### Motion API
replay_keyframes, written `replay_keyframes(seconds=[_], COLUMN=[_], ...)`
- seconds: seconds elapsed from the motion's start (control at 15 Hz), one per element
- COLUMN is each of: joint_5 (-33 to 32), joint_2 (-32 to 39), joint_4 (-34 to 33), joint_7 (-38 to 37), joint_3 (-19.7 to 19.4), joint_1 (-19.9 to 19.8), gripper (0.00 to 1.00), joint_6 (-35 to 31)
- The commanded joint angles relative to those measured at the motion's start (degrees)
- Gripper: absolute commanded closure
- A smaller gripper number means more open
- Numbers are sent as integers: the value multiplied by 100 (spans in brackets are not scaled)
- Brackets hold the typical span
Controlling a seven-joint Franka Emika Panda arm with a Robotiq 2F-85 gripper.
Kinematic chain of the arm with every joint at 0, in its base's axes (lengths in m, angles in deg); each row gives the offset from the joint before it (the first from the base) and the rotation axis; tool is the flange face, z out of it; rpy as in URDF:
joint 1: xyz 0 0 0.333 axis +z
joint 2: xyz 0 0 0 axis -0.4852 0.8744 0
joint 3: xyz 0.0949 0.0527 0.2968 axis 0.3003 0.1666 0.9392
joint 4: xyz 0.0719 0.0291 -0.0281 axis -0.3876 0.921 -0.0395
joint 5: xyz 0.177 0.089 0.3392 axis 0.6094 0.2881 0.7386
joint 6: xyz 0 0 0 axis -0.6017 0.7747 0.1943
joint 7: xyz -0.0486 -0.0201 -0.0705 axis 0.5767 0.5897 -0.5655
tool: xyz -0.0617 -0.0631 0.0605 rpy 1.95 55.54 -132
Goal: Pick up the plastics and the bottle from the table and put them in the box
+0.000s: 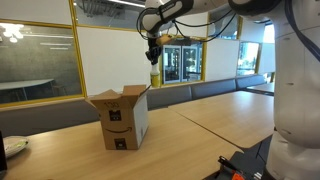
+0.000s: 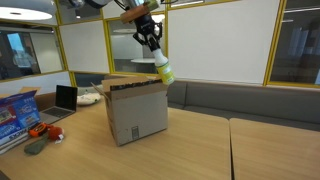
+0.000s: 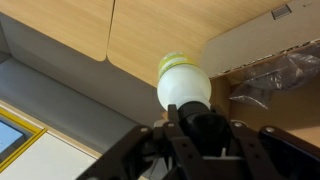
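Next, I let the bottle go from my gripper inside the open cardboard box (image 1: 123, 98) (image 3: 246, 96), next to the crinkled clear plastics.
My gripper (image 1: 154, 56) is shut on the bottle (image 1: 155, 75), a slim white spray bottle with a yellow label and a black top, which hangs in the air above and beside the box (image 1: 122, 122). In an exterior view the bottle (image 2: 164, 71) hangs tilted from the gripper (image 2: 153, 48) just over the far right corner of the open cardboard box (image 2: 138, 115). In the wrist view the bottle (image 3: 184, 85) points down from the gripper (image 3: 196, 130), beside a box flap (image 3: 262, 42), with crinkled clear plastics (image 3: 275, 76) lying inside the box. The box stands on the wooden table (image 1: 200, 120).
A grey bench runs along the wall behind the table (image 2: 250, 100). A laptop (image 2: 64, 100) and coloured packets (image 2: 14, 112) lie at the table's end, with small red and dark items (image 2: 45, 133) near them. A white object (image 1: 12, 147) sits at the table's edge.
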Motion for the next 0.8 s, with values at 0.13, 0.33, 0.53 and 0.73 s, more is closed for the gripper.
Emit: replay_keyframes(seconds=[0.13,0.33,0.53,0.73], joint_5=[-506,-468,-157,340], joint_2=[352,454,489,444], joint_4=[-1011,-1248,-1215,-966], joint_7=[-85,-47,1,5], joint_3=[173,247,295,337], joint_1=[374,504,503,407], gripper=[84,84,84,84], joint_6=[291,297,128,-89])
